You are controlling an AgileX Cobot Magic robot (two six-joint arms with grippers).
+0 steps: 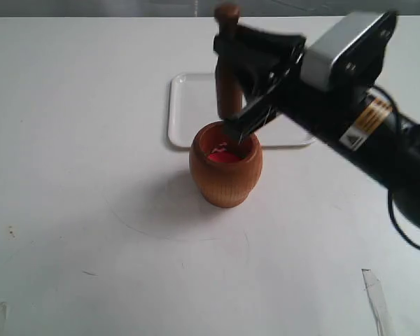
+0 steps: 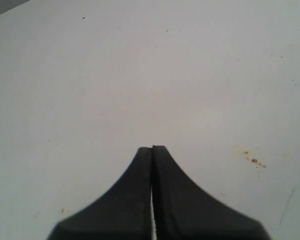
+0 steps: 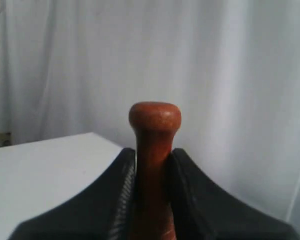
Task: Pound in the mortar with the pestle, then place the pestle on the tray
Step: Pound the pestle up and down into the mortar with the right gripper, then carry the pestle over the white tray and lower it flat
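I need to use my right gripper to set the pestle down on the white tray's near half (image 1: 257, 122), just behind the rim of the mortar.
The orange-brown mortar (image 1: 226, 175) stands mid-table, its inside red. The dark reddish pestle (image 1: 229, 91) is held upright, knob up, with its thick end clear above the mortar's mouth. My right gripper (image 1: 226, 87) reaches in from the right and is shut on the pestle's shaft below the knob. In the right wrist view the pestle (image 3: 154, 120) rises between the two black fingers of that gripper (image 3: 154, 155). The white tray (image 1: 185, 105) lies just behind the mortar. My left gripper (image 2: 152, 148) hangs shut over bare table, holding nothing, and does not show in the exterior view.
A strip of clear tape (image 1: 375, 294) lies at the table's front right. Small brown specks (image 2: 254, 160) mark the tabletop under the left gripper. A white curtain (image 3: 215, 75) hangs behind the table's far edge.
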